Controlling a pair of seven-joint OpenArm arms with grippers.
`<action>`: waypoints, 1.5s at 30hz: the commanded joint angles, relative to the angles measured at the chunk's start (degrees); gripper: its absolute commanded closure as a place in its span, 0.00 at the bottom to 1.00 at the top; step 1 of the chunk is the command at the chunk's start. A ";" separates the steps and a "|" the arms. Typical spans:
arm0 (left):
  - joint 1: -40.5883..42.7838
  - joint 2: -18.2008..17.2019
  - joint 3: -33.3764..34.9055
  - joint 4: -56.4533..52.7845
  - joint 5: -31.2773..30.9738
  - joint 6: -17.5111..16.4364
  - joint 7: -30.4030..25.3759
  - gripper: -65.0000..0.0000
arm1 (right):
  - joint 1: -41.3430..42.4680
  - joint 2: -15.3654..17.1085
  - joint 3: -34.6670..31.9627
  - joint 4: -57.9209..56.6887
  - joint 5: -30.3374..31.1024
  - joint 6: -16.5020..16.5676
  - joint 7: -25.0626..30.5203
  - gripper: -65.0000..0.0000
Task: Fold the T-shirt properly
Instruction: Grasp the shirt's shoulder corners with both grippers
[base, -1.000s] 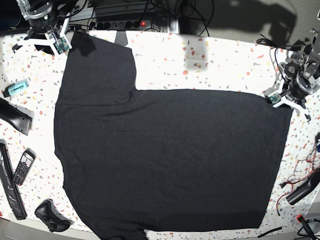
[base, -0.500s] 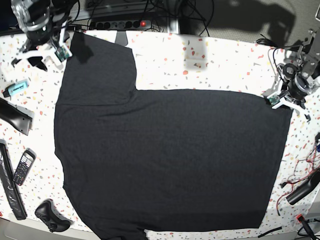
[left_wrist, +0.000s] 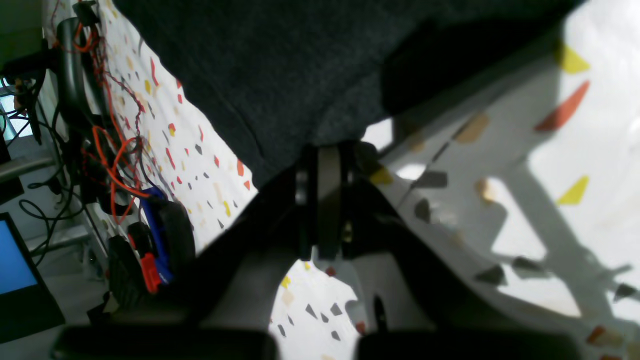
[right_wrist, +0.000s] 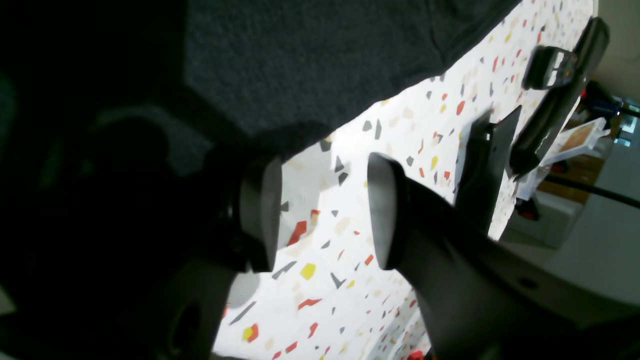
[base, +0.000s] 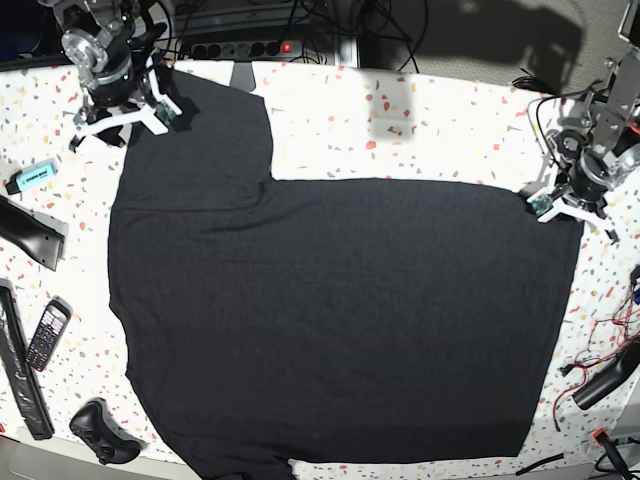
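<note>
Next, my right gripper grabs the back sleeve's shoulder end (base: 160, 188) (right_wrist: 336, 54), close to the crease where the sleeve meets the black T-shirt's body.
The black T-shirt (base: 340, 310) lies spread flat on the speckled table, plain side up, with one sleeve (base: 205, 130) at the back left. My right gripper (base: 122, 118) hovers at that sleeve's outer edge. In the right wrist view it (right_wrist: 320, 210) is open, one finger over the cloth edge (right_wrist: 320, 75) and the other over bare table. My left gripper (base: 572, 205) is at the shirt's back right hem corner. In the left wrist view its fingers (left_wrist: 320, 200) are pressed together with the cloth corner (left_wrist: 340, 130) at their tips.
A blue marker (base: 32, 176), a black bar (base: 25, 235), a phone (base: 47, 333) and a black controller (base: 100, 432) lie along the table's left side. A power strip (base: 235, 47) is at the back. Red wires (base: 600, 350) and cables lie at the right edge.
My right gripper has moved right and forward from the table's back left corner to the sleeve edge. My left gripper shifted slightly onto the hem corner. The shirt has not moved.
</note>
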 joint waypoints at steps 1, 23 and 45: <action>-0.28 -0.04 0.02 0.26 -0.72 -1.60 -0.59 1.00 | 0.68 0.81 0.39 0.02 -0.90 -0.63 0.17 0.58; -0.28 0.24 0.02 0.26 -0.76 -1.60 -0.59 1.00 | 14.03 -5.53 -9.44 -4.44 10.29 4.94 -0.59 0.58; -0.11 -0.22 0.02 0.28 -7.96 -1.55 2.34 1.00 | 18.86 -5.40 -9.42 -3.87 11.58 4.24 -4.37 1.00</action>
